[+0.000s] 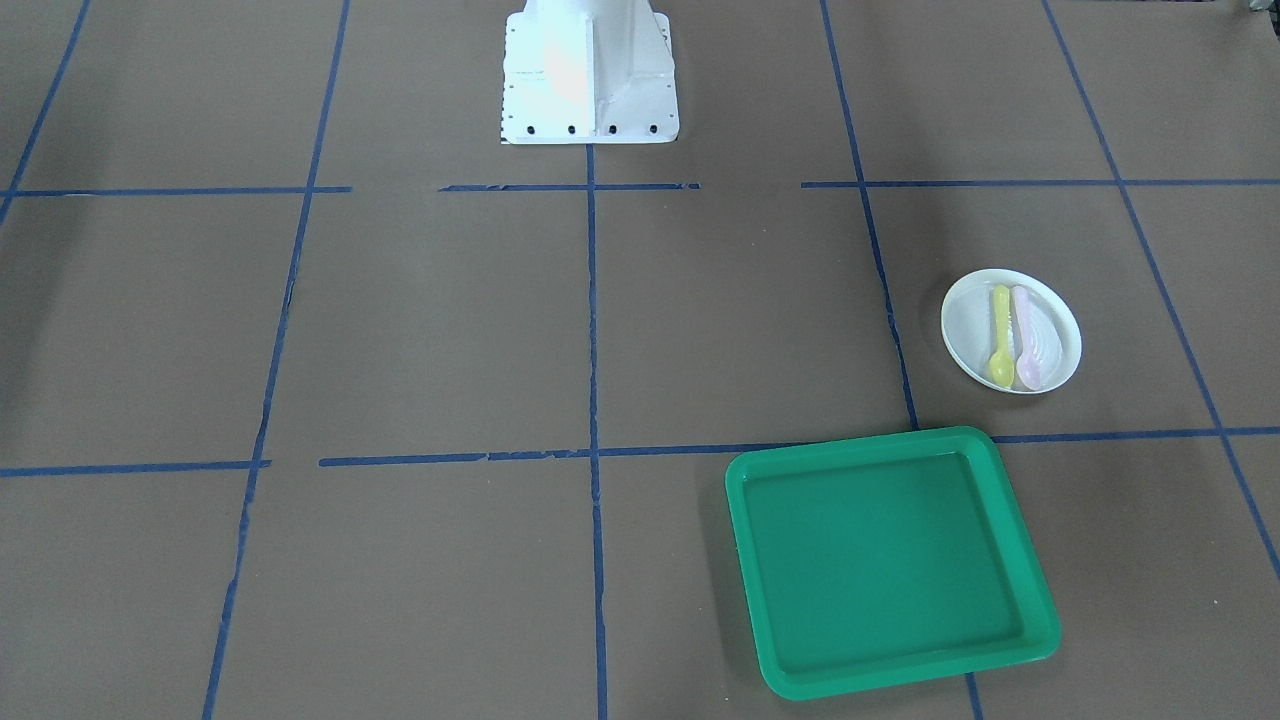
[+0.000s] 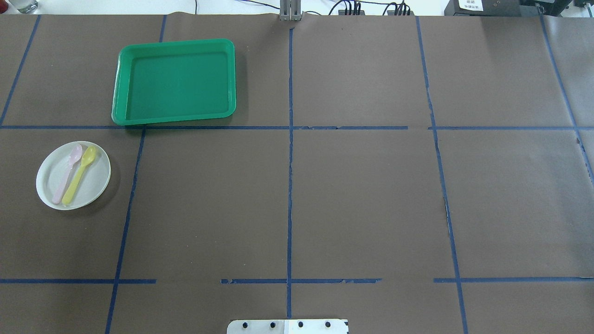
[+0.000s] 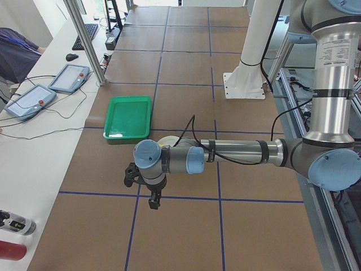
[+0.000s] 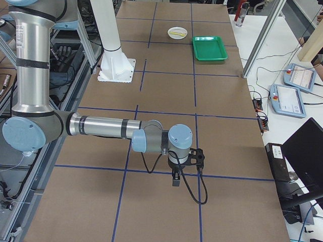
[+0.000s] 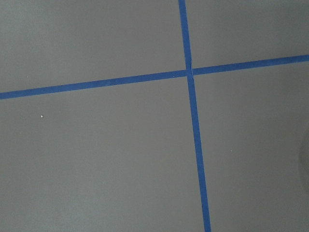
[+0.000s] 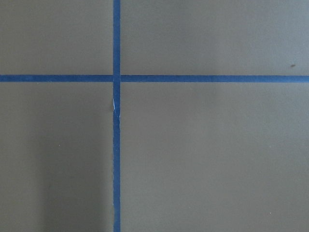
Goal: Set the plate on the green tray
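I will close my left gripper on the rim of the white plate (image 1: 1078, 342), on the pink spoon's side, away from the yellow spoon.
The small white plate (image 2: 96, 182) lies on the brown table at my left, with a yellow spoon (image 2: 80, 175) and a pink spoon (image 2: 66, 174) on it. It also shows in the front view (image 1: 968, 335). The green tray (image 2: 176, 81) lies empty just beyond it, and shows in the front view (image 1: 885, 555) too. My left gripper (image 3: 153, 200) hangs above the table near the plate, seen only in the left side view. My right gripper (image 4: 175, 180) hangs far off at the table's other end. I cannot tell whether either is open or shut. Both wrist views show only bare table.
Blue tape lines (image 2: 290, 162) cross the brown table. The white robot pedestal (image 1: 590, 75) stands at the table's near middle. A metal post (image 3: 84, 42) and two teach pendants (image 3: 69, 77) stand on the white bench beyond the tray.
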Controlling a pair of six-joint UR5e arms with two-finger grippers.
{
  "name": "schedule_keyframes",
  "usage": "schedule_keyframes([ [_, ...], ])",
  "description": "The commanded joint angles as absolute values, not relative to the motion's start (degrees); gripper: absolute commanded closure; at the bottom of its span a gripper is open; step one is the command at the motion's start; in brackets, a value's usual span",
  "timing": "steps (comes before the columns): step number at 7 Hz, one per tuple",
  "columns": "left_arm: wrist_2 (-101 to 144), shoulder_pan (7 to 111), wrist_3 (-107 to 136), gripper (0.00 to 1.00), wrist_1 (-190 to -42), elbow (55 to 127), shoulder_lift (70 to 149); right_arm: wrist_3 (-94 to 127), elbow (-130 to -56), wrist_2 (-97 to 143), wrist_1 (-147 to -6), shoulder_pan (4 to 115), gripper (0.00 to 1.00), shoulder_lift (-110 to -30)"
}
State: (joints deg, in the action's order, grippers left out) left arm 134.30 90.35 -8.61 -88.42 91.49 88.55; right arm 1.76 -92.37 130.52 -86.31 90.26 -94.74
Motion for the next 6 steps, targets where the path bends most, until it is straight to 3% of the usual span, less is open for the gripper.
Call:
schedule_keyframes([
  [1, 134.2, 90.3, -8.0, 0.0, -89.7, 91.8, 89.5, 1.8, -92.4, 130.5, -86.3, 90.3, 0.0, -94.7],
  [6, 134.6, 88.7, -5.3, 0.0, -90.7, 94.3, 91.8, 1.8, -92.4, 130.5, -86.3, 90.3, 0.0, -94.7],
])
